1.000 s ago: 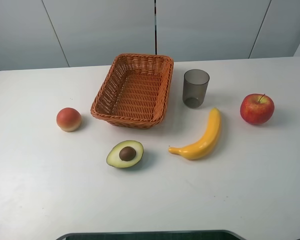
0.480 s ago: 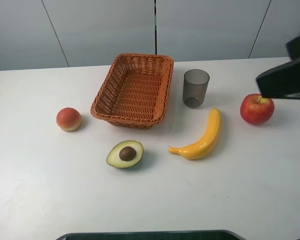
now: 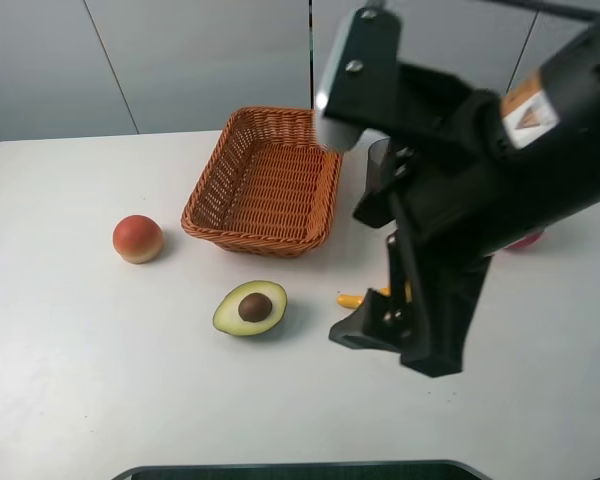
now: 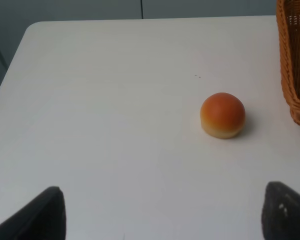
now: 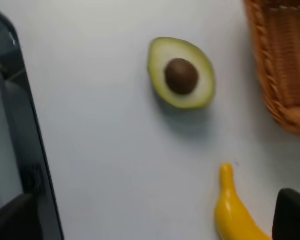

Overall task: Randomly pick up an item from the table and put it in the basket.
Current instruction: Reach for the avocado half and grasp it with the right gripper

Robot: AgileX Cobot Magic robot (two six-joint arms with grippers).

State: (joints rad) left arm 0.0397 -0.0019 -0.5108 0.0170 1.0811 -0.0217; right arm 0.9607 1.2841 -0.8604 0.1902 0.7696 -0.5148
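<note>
The fingers of my right gripper need to close on the middle point(image 3: 254, 308) point(image 5: 181, 76) of the half avocado, on opposite sides of the brown pit.
The half avocado point(image 3: 250, 307) lies pit up on the white table point(image 3: 80, 380), in front of the orange-brown wicker basket point(image 3: 265, 180), which is empty. My right arm point(image 3: 460, 170) hangs high over the table's right half, right of the avocado. In the right wrist view the avocado point(image 5: 181, 73) lies beside the basket's corner point(image 5: 282, 60), and my right gripper point(image 5: 150, 222) is open and empty, well above the table. My left gripper point(image 4: 165, 220) is open and empty; it is out of the exterior view.
A round orange-red peach point(image 3: 138, 239) sits left of the basket and shows in the left wrist view point(image 4: 222, 115). The yellow banana point(image 5: 235, 212) lies right of the avocado; only its stem end point(image 3: 348, 300) shows under the arm. A dark panel point(image 3: 300, 470) borders the table's front edge.
My right arm has swung in from the right edge and now fills the right half of the view, covering the cup, the apple and most of the banana. The objects have not moved.
</note>
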